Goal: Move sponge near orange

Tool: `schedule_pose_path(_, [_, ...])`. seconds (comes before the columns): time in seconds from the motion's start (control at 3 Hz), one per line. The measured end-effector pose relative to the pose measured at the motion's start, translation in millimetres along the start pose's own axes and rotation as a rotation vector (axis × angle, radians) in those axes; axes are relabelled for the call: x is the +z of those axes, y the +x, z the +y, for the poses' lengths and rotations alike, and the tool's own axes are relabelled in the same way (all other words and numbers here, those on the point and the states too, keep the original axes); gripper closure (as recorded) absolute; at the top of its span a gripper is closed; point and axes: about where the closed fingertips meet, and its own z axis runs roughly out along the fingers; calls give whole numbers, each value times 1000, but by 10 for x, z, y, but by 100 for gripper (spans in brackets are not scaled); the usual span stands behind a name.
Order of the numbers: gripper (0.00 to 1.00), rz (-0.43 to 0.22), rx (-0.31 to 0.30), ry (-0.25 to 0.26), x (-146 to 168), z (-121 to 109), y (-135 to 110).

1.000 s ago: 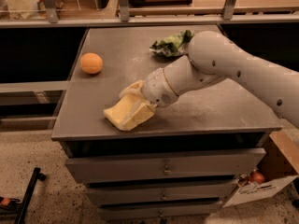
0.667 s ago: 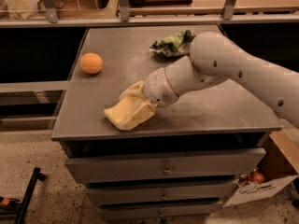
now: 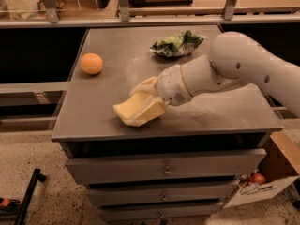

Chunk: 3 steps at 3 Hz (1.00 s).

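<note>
Next, my gripper sets the sponge down on the grey cabinet top (image 3: 123, 51), in the space between the orange and the foil bag. The sponge now lies tilted near the top's front edge.
The pale yellow sponge (image 3: 137, 110) lies tilted near the front edge of the grey cabinet top (image 3: 112, 41), its right end raised. My gripper (image 3: 149, 96) is at that raised end, its pale fingers (image 3: 144, 86) closed over the sponge. The white arm reaches in from the right. The orange (image 3: 92, 63) sits at the far left of the top, well apart from the sponge, up and to its left.
A crumpled green-and-white foil bag (image 3: 177, 43) lies at the back middle of the top. Drawers are below the front edge. A cardboard box (image 3: 262, 184) stands on the floor at the right. A railing runs behind the cabinet.
The gripper and the sponge have shifted slightly to the right. The orange and the bag have not moved.
</note>
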Motion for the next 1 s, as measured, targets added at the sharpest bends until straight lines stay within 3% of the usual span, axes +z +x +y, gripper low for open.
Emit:
schedule_pose_path(0.67, [100, -74, 28, 275, -645, -483, -498])
schedule_pose_path(1.0, [100, -82, 64, 347, -636, -784, -690])
